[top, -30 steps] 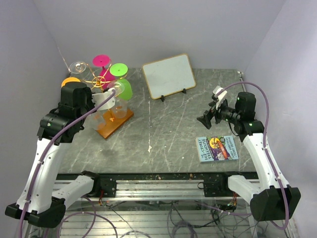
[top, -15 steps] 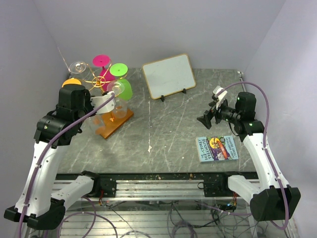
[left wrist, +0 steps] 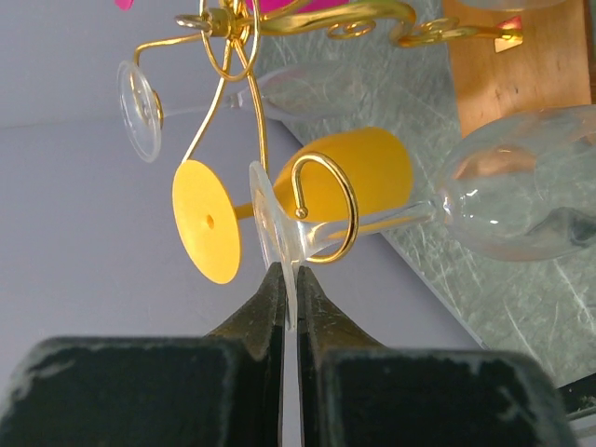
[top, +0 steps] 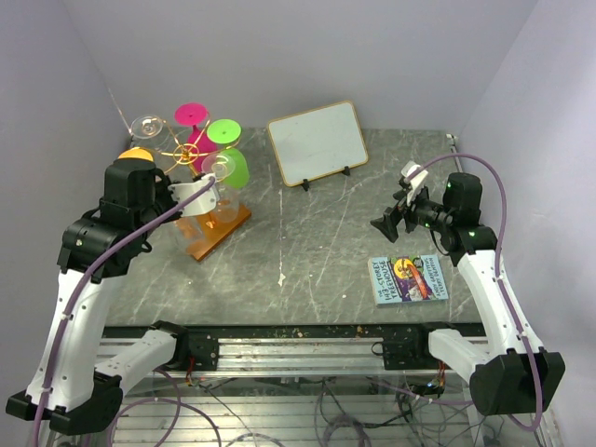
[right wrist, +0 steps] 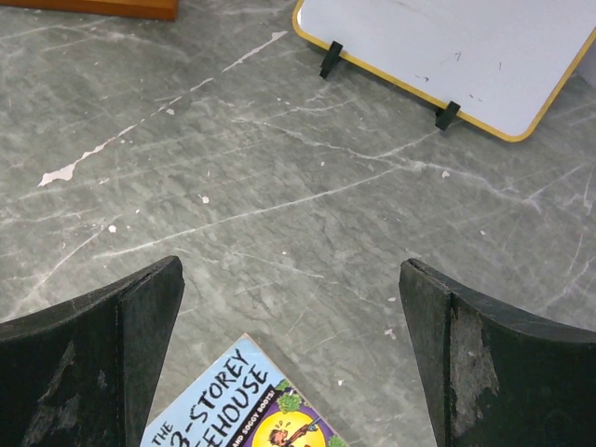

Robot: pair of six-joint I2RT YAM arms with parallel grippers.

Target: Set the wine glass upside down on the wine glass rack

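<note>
Next, I let go of the clear wine glass with my left gripper on the curled gold arm (top: 176, 181) (left wrist: 326, 209) beside the orange glass.
The wine glass rack (top: 189, 151) is a gold wire stand on a brown wooden base (top: 222, 230) at the far left. My left gripper (top: 207, 189) is shut on the foot (left wrist: 273, 231) of a clear wine glass (left wrist: 521, 186). The glass's stem lies inside a curled gold arm (left wrist: 328, 212) of the rack, with the bowl hanging towards the table. My left fingertips (left wrist: 272, 296) pinch the edge of the foot. My right gripper (top: 395, 213) is open and empty, above the table at the right.
Pink (top: 193, 115), green (top: 226, 149), orange (top: 136, 154) and another clear glass (top: 149, 127) hang on the rack. A small whiteboard (top: 317, 142) stands at the back centre. A book (top: 407, 277) lies below the right gripper. The walls are close on the left.
My left arm's wrist has shifted slightly left and to the front, while the gripper stays at the rack with the clear glass. The right arm has not moved.
</note>
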